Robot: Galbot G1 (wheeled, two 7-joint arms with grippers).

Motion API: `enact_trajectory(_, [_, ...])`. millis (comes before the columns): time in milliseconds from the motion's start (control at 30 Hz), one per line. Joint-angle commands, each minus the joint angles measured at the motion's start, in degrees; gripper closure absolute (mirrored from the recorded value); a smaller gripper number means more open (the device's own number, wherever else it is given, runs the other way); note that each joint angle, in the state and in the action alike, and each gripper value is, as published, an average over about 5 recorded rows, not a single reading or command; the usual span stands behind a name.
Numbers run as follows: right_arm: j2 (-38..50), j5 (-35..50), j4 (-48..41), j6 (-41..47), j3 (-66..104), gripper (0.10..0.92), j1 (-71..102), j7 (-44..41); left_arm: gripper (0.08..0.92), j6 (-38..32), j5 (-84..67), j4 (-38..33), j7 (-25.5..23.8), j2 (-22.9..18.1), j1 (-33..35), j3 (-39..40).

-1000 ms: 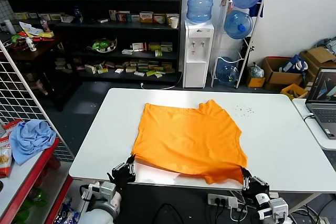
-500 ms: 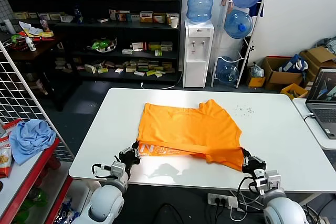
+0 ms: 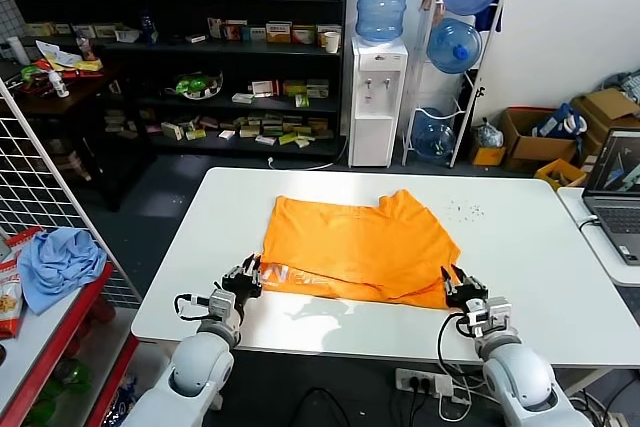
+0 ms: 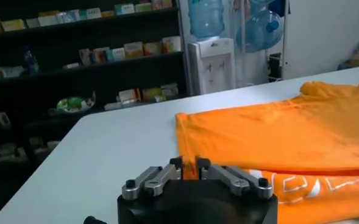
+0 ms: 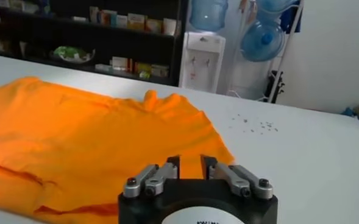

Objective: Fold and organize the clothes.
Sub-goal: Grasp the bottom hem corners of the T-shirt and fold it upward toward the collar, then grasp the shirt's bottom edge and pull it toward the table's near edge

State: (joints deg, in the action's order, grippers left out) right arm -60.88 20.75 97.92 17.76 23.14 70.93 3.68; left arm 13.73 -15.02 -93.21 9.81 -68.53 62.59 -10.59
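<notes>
The lettered piece of cloth pokes out past the shirt's upper layer at my left gripper, so I should take the lettered piece's near corner (image 3: 265, 287) with that gripper and pull the shirt closer.
The bright orange T-shirt (image 3: 350, 237) lies on the white table (image 3: 530, 247), its near hem folded back over itself. White lettering (image 3: 300, 276) shows on the turned-up strip at the near left. My left gripper (image 3: 247, 272) rests at the fold's near-left corner. In the left wrist view its jaws (image 4: 189, 162) stand slightly parted, with the shirt's (image 4: 277, 128) edge in the gap. At the near-right corner sits my right gripper (image 3: 452, 280). Its jaws (image 5: 191, 161) are open, with the shirt (image 5: 75, 134) lying just beyond them.
A laptop (image 3: 615, 187) stands on a second table at the right. A light blue cloth (image 3: 60, 262) lies on a red shelf at the left, beside a wire rack. A water dispenser (image 3: 377, 102) and stocked shelves stand behind the table.
Both grippers carried the near hem from above the table's front edge toward the back and slightly down, laying it over the shirt. Their jaws, shut on the hem before, have parted.
</notes>
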Motion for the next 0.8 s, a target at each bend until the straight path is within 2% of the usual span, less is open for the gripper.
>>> enact_trajectory(33, [1.6, -0.5, 3.4, 2.4, 0.7, 0.498, 3.6, -0.7, 0.624, 0.9, -4.3, -5.0, 0.6, 0.7, 4.3, -0.2])
enact_trajectory(167, [3.4, -1.6, 5.0, 2.7, 3.2, 0.386, 7.3, -1.6, 0.502, 1.5, -5.0, -6.6, 1.0, 0.4, 6.4, -0.5])
enact_trajectory(333, [4.1, -1.7, 3.8, 2.4, 4.5, 0.249, 8.5, -2.3, 0.364, 2.6, -6.0, -5.4, 1.4, 0.2, 6.4, -0.7])
enact_trajectory(433, [3.7, -2.0, 2.0, 2.1, 4.5, 0.21, 7.9, -2.4, 0.277, 3.0, -7.1, -3.6, 1.6, 0.0, 5.3, -0.9])
enact_trajectory(600, [2.7, -2.4, -1.3, 1.1, 3.9, 0.237, 6.3, -3.0, 0.185, 3.1, -7.5, -1.0, 1.6, 0.0, 3.5, -1.1])
enact_trajectory(700, [2.1, -2.7, -2.7, 0.6, 3.5, 0.312, 5.6, -3.5, 0.179, 3.0, -7.4, 0.1, 1.5, 0.0, 2.8, -1.1])
enact_trajectory(800, [1.7, -2.7, -3.7, 0.5, 3.1, 0.399, 5.1, -3.6, 0.208, 3.0, -7.3, 0.9, 1.4, -0.2, 2.4, -1.0])
